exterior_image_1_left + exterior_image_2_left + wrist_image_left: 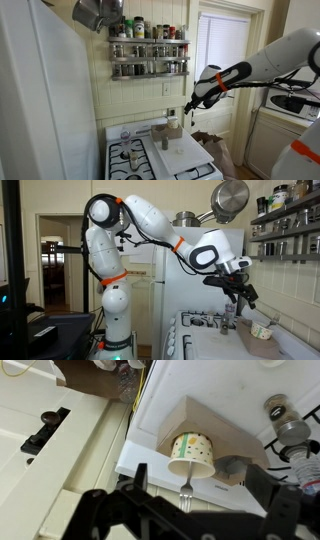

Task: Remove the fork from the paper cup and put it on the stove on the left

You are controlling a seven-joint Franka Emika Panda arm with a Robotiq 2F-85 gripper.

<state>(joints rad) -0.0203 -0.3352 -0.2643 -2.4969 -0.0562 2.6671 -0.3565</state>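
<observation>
I need to next move my gripper down to the fork's teeth [172, 115] [186, 497] above the paper cup's rim and close it there.
In the wrist view the paper cup [192, 450], tan with small coloured dots, stands in a brown cardboard holder [205, 418]. The fork [186, 488] stands in the cup with its tines up toward the camera. My gripper [200, 485] is open right above the cup, with one finger on each side of the fork and neither touching it. In both exterior views the gripper [189, 112] [237, 300] hangs over the cup [174, 130] [257, 331] at the back of the white stove [128, 152] [200, 330]. The fork can be seen in the second of them, sticking up out of the cup.
An empty slot in the holder is beside the cup. A glass jar [285, 415] stands by the black burner grates [300, 452]. A spice rack [148, 48] hangs on the wall above the stove. A white fridge [40, 100] stands beside it.
</observation>
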